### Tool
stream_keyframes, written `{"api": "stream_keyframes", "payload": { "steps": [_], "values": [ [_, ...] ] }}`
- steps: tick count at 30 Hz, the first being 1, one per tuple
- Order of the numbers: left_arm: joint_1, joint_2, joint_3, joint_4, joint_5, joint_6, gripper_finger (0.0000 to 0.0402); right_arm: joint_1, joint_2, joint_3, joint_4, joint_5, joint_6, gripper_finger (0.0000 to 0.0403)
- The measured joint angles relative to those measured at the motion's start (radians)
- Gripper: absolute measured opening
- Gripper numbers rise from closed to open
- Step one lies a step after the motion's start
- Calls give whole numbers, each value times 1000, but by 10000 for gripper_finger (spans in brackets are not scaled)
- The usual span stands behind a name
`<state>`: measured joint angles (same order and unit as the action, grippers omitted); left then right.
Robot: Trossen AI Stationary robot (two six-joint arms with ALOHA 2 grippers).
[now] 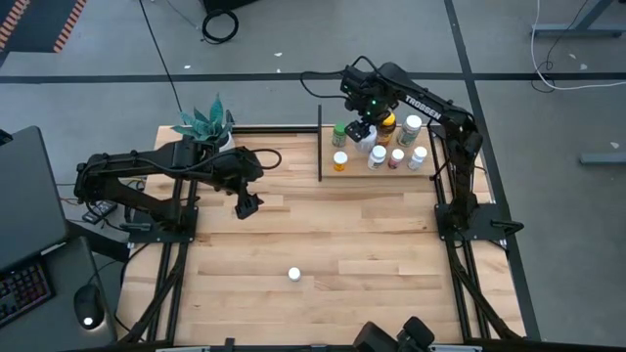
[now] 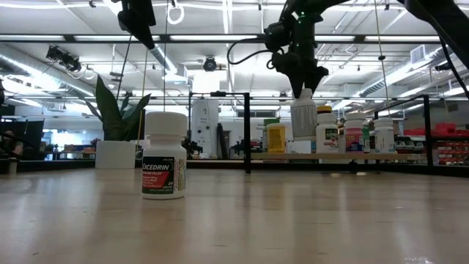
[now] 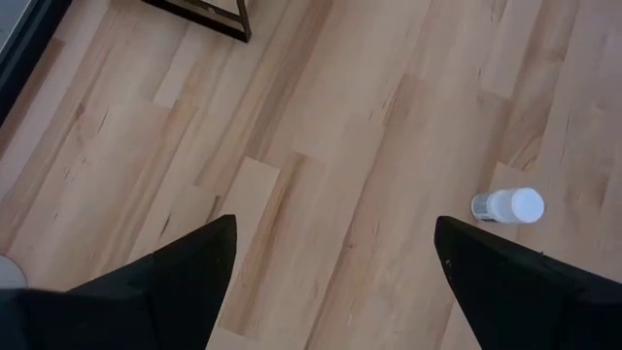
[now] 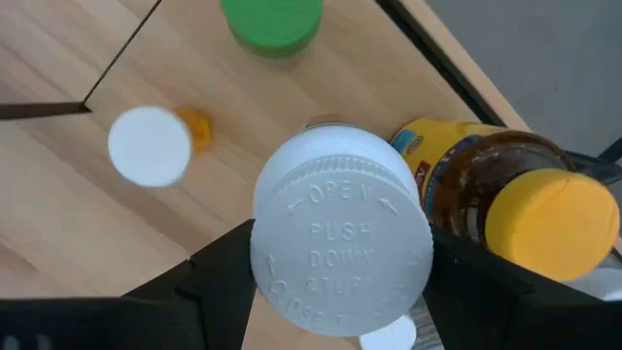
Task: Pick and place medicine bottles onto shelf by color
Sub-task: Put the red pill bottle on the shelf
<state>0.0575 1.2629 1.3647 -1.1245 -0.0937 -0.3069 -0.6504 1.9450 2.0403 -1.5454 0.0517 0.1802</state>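
My right gripper has a place for the white medicine bottle on the shelf (image 1: 360, 147) (image 4: 343, 109) between the green-capped bottle and the amber yellow-capped bottle. I need to put it down there. The white medicine bottle is now held over the shelf.
My right gripper (image 1: 360, 129) is over the shelf (image 1: 357, 169) at the table's far right and is shut on a white medicine bottle with a white cap (image 4: 340, 248). Around it on the shelf stand a green-capped bottle (image 4: 272, 21), a small orange bottle with a white cap (image 4: 151, 146), an amber yellow-capped bottle (image 4: 544, 219) and several white ones (image 1: 419, 154). One white Excedrin bottle (image 2: 164, 155) stands upright alone on the table near its front (image 1: 293, 275). My left gripper (image 1: 246, 205) is open and empty above the table's left middle. My right gripper pinches the white bottle's cap by its rim (image 4: 267, 255) between its two fingers (image 4: 209, 282), one on each side. The fingers point down from above. In the low view the bottle (image 2: 303, 117) hangs upright below them, its base a little above the shelf board (image 2: 293, 155).
A potted teal plant (image 1: 205, 122) stands at the far left by the left arm. Black metal uprights and a back rail (image 1: 320, 142) frame the shelf. Bare wooden tabletop lies between the shelf and the lone bottle.
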Motion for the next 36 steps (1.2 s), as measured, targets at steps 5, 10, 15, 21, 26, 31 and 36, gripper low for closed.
{"api": "stream_keyframes", "payload": {
  "steps": [5, 10, 15, 21, 26, 31, 36],
  "values": [
    [0, 0, 0, 5, 0, 1, 355, 0, 0, -17, 44, 0, -1, 258],
    [0, 0, 0, 5, 0, 3, 355, 0, 0, -27, 85, 0, 0, 258],
    [0, 0, 0, 6, 0, 3, 355, 0, 0, -28, 109, 0, 0, 258],
    [0, 0, 0, 6, 0, -1, 355, -1, 0, -28, 117, 0, 3, 258],
    [0, 0, 0, 6, 0, -3, 355, -2, 0, -28, 117, 0, 11, 258],
    [0, 0, 0, 7, 0, -5, 355, -12, 0, -28, 123, -1, 33, 258],
    [0, 0, 0, 7, 0, -24, 355, -28, 0, -28, 124, -27, 37, 258]
  ]
}}
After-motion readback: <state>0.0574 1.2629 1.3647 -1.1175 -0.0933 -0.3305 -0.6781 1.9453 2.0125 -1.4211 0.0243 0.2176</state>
